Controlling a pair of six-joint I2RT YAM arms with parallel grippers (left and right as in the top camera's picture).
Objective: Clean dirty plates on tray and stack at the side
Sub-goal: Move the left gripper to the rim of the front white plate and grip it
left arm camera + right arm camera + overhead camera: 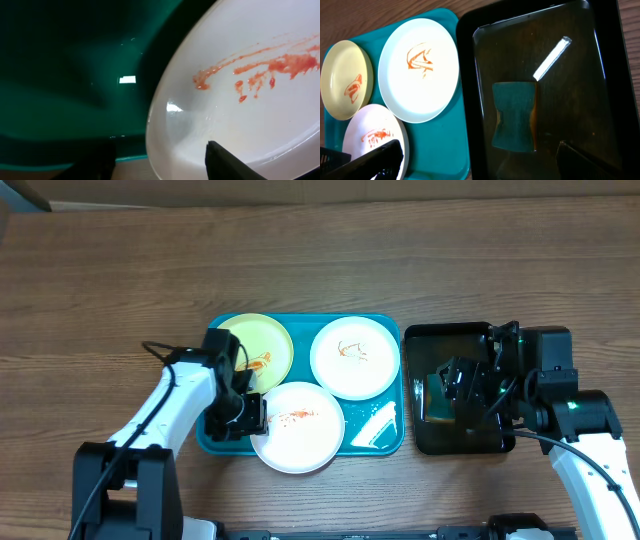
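The teal sponge in the black tray has a narrow middle (436, 399) (515, 117), and my right gripper should go down to it next and close there.
The teal tray (377, 442) holds three sauce-smeared plates: a pale yellow-green one (268, 340) at the back left, a white one (354, 357) at the back right, and a white one (300, 430) at the front that overhangs the tray's near rim. My left gripper (246, 414) is open with its fingers either side of the front plate's left rim. In the left wrist view (160, 152) that plate (250, 100) shows red streaks. My right gripper (457, 383) is open and empty above the black tray.
The black tray (450, 334) stands right of the teal tray and holds shallow liquid and a teal sponge (515, 122) with an orange edge. The right wrist view also shows all three plates. Bare wooden table (100, 300) surrounds both trays.
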